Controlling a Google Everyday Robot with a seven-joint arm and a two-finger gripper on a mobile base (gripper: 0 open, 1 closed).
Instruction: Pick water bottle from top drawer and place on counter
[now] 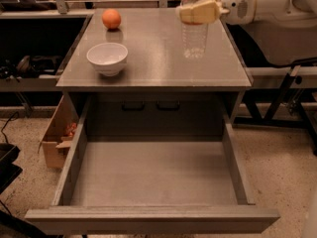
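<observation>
The robot's gripper needs to release the water bottle, now held upright over the counter, standing on the grey counter's front half (195,67), across from the white bowl.
The water bottle (194,36) is clear and ribbed, held upright above the right side of the grey counter (153,63); its top runs out of the frame. My gripper (199,11) comes in from the upper right and is shut on the bottle's upper part with tan fingers (198,14). The bottle's base hangs well clear of the counter. The top drawer (153,175) is pulled fully open below, with a bare grey floor.
A white bowl (107,58) stands on the counter's left side and an orange (111,19) at its back left. A cardboard box (57,138) sits on the floor left of the drawer. Metal frames stand to the right.
</observation>
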